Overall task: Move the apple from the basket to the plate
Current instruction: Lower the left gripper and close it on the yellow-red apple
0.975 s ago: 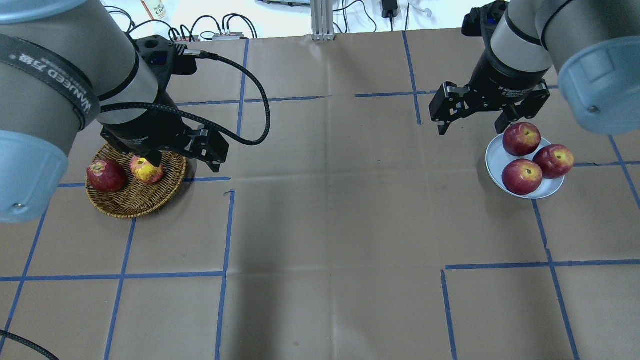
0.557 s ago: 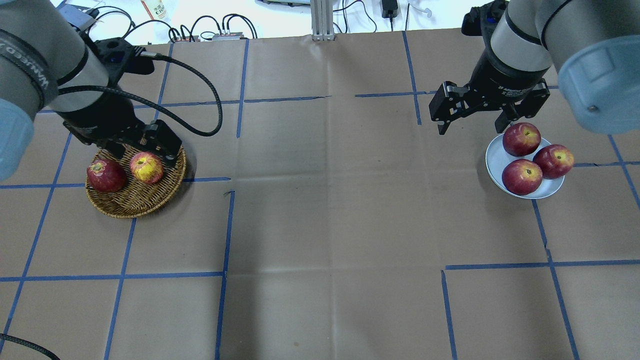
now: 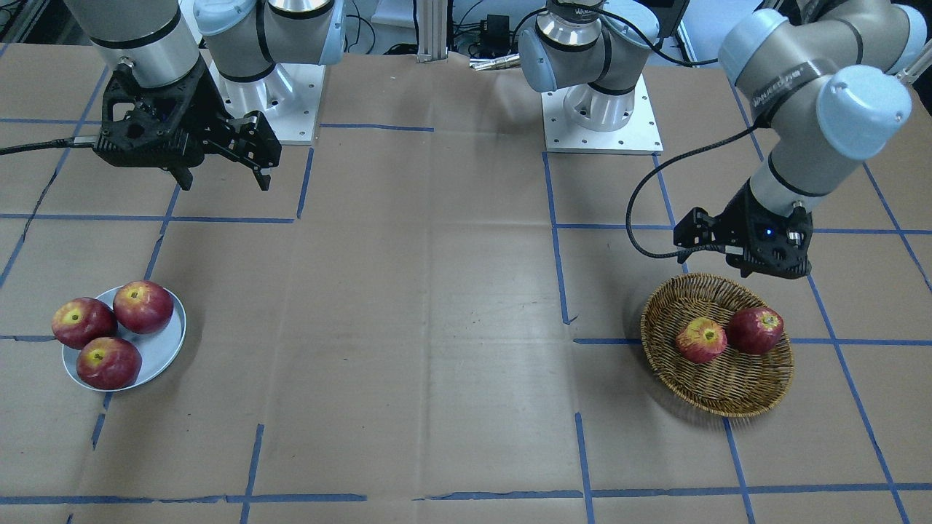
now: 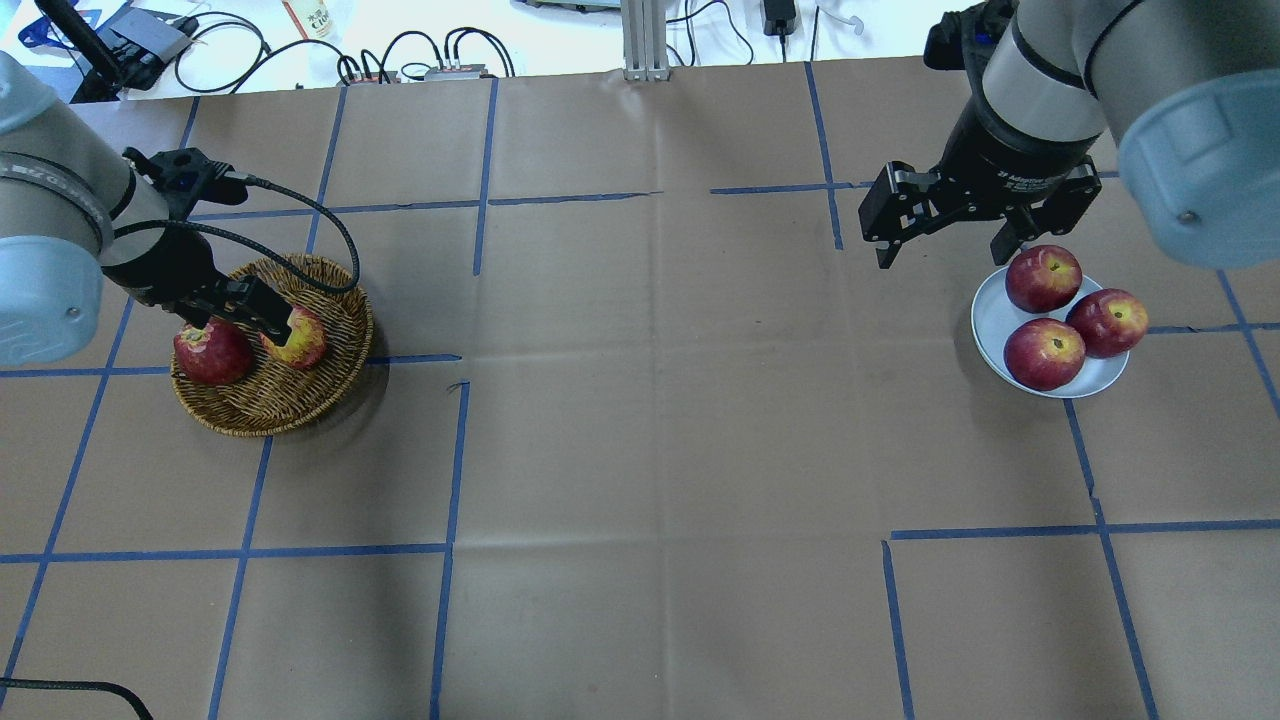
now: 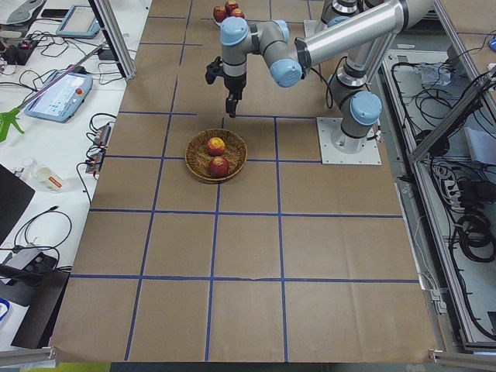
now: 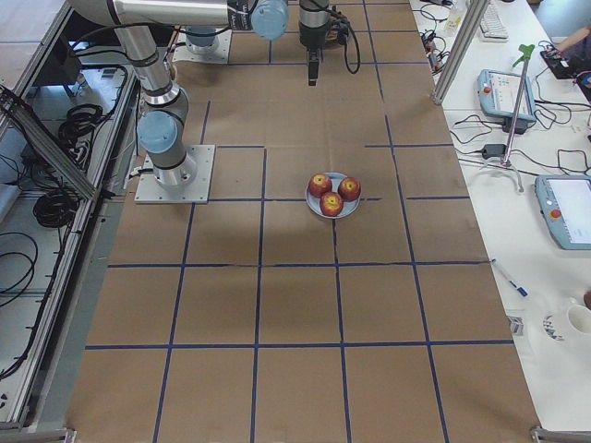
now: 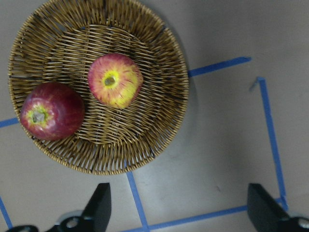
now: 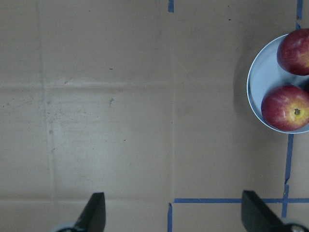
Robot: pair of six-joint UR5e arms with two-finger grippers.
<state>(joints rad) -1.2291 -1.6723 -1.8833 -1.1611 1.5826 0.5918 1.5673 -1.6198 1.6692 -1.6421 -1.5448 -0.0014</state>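
The sides of the paler apple (image 3: 701, 340) (image 7: 115, 80) with a yellow top, next to the darker red apple in the wicker basket, should be gripped next by my left gripper.
The paler apple (image 4: 300, 342) with a yellow top lies in the wicker basket (image 4: 270, 398) at the table's left, next to a darker red apple (image 4: 212, 353). The left wrist view shows the apple (image 7: 115, 79) and the basket (image 7: 145, 140) below. My left gripper (image 7: 178, 212) is open and empty, hovering above the basket's edge; in the overhead view the left gripper (image 4: 245, 308) partly covers the apple. The grey-blue plate (image 4: 992, 312) is at the right. My right gripper (image 4: 945, 245) is open and empty, above the table just beside the plate (image 8: 263, 77).
Three dark-red apples (image 4: 1044, 352) fill most of the plate. Blue tape lines cross the brown paper table. The arm bases (image 3: 601, 116) stand at the robot's edge, and cables (image 4: 420, 60) lie beyond the far edge.
My left arm has swung to the left in the overhead view, and its gripper now shows smaller over the basket's left part. The right arm and all apples have not moved.
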